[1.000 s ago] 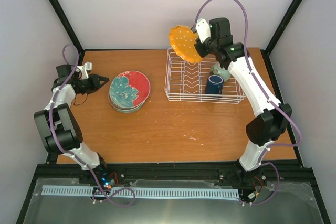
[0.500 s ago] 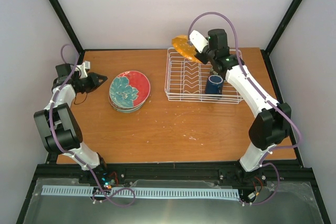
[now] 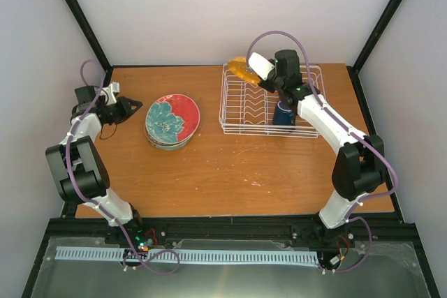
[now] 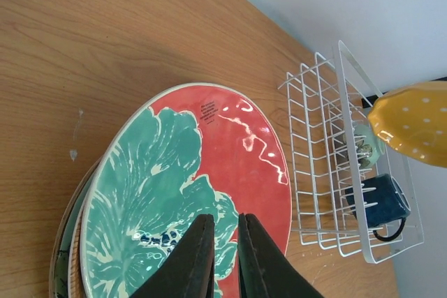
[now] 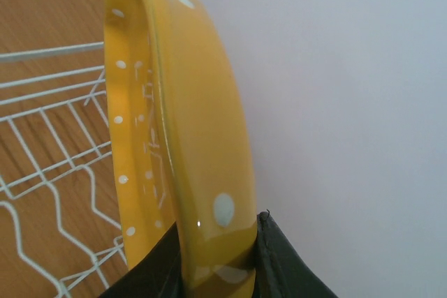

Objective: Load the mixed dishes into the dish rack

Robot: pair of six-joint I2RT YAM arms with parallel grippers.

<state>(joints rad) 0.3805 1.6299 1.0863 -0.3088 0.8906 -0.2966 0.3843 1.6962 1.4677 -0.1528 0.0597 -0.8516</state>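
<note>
My right gripper is to let go of the orange-yellow dotted plate on edge between the wavy wires and the rack's far rim [image 3: 251, 85].
My right gripper [image 3: 255, 75] is shut on the rim of the orange-yellow dotted plate [image 3: 242, 69], holding it on edge over the far left corner of the white wire dish rack [image 3: 223, 102]. The right wrist view shows the plate [image 5: 181, 123] pinched between my fingers [image 5: 216, 242], above the rack wires [image 5: 49, 137]. A dark blue mug [image 3: 284, 113] stands in the rack, and a pale green bowl [image 4: 364, 146] shows behind it in the left wrist view. The red plate with a teal flower [image 3: 172, 120] tops a stack at table left. My left gripper [image 3: 137, 105] is shut and empty, just left of it.
Under the red plate [image 4: 181, 200] lie the edges of other dishes [image 4: 66, 242]. The rack [image 4: 314, 165], mug [image 4: 377, 199] and dotted plate [image 4: 412, 123] show at the right of the left wrist view. Black frame posts stand at the table's far corners.
My right arm has lowered the dotted plate and tilted it toward upright, bringing it down to the rack's far left corner. The left arm has not moved.
</note>
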